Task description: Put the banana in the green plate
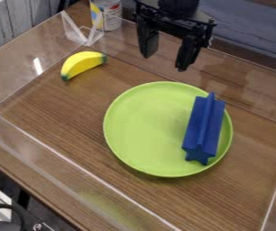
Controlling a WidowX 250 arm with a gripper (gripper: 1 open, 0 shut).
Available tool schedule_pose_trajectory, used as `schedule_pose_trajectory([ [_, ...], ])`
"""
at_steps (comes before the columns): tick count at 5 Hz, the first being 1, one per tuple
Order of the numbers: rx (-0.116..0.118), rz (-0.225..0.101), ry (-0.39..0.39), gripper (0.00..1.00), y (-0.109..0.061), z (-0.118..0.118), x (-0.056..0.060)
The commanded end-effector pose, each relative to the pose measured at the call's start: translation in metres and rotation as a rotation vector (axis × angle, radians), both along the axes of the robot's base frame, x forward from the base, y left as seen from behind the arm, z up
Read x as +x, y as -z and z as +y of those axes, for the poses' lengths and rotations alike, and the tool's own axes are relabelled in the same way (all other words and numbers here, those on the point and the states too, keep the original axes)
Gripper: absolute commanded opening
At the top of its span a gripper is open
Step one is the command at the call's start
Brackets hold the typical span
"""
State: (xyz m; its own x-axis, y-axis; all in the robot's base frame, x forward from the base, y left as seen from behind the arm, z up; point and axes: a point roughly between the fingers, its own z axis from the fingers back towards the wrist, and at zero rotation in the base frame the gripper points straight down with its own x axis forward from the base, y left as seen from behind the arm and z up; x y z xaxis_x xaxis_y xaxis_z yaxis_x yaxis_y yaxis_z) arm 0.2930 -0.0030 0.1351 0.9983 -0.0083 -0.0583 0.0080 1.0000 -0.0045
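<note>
Next, I move my gripper over to the yellow banana's middle (pixel 84 63) and close it there, so the banana's near end is left sticking out.
The banana (pixel 83 64), small, yellow and curved, lies on the wooden tabletop at the upper left. The green plate (pixel 167 128) sits in the middle of the table, with a long blue ridged block (pixel 205 127) resting on its right side. My gripper (pixel 165 51) hangs above the table just behind the plate's far rim, pointing down, black fingers spread wide with nothing between them. It is to the right of the banana and apart from it.
A clear plastic wall (pixel 20 135) borders the table on the left and front. At the back stand a clear stand (pixel 80 32) and a white can (pixel 105 15) with a yellow label.
</note>
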Motion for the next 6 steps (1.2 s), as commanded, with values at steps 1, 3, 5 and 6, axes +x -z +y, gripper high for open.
schedule_pose_trajectory([
  [1, 0.002, 0.018, 0.009, 1.00, 0.006, 0.005, 0.000],
  [3, 0.025, 0.006, 0.083, 1.00, 0.008, 0.075, 0.001],
  [5, 0.040, -0.011, 0.103, 1.00, 0.019, 0.122, 0.010],
  [6, 0.047, -0.010, 0.088, 1.00, 0.031, 0.142, 0.016],
])
